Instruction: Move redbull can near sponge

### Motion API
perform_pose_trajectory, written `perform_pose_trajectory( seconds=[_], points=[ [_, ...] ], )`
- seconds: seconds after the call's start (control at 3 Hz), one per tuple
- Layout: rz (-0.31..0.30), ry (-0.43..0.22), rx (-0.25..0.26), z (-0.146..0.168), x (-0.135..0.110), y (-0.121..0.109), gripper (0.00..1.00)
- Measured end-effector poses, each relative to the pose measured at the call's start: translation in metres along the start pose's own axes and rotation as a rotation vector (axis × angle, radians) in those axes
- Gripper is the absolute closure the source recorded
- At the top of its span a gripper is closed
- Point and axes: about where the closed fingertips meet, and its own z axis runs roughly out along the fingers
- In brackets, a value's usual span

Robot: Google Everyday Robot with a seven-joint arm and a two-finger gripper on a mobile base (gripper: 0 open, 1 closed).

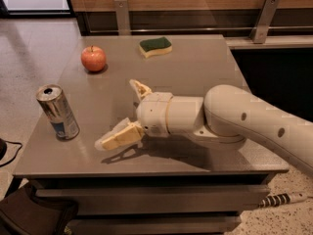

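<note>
I will grip the lower half of the redbull can (64,125), leaving its top free above my fingers.
The redbull can (57,112) stands upright at the table's left edge, silver with a blue patch low on its side. The sponge (155,46) lies at the far middle of the table, green top over pale yellow. My gripper (117,114) hovers low over the table's front middle, fingers spread wide open and empty, pointing left toward the can and about a hand's width to its right. One fingertip (108,141) is near the table front, the other (137,86) farther back.
A red apple (93,58) sits at the far left of the grey table (205,62). My white arm (234,119) reaches in from the right. A wooden wall with metal brackets runs behind the table. Floor lies to the left.
</note>
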Motion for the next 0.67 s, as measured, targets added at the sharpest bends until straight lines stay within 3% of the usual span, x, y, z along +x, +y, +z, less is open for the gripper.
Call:
perform_pose_trajectory(
  seconds=[0.33,0.67],
  points=[
    [0.001,-0.011,-0.039,0.025,-0.005,0.008,0.0],
    [0.025,-0.021,-0.041,0.048,-0.007,0.019,0.0]
  ],
)
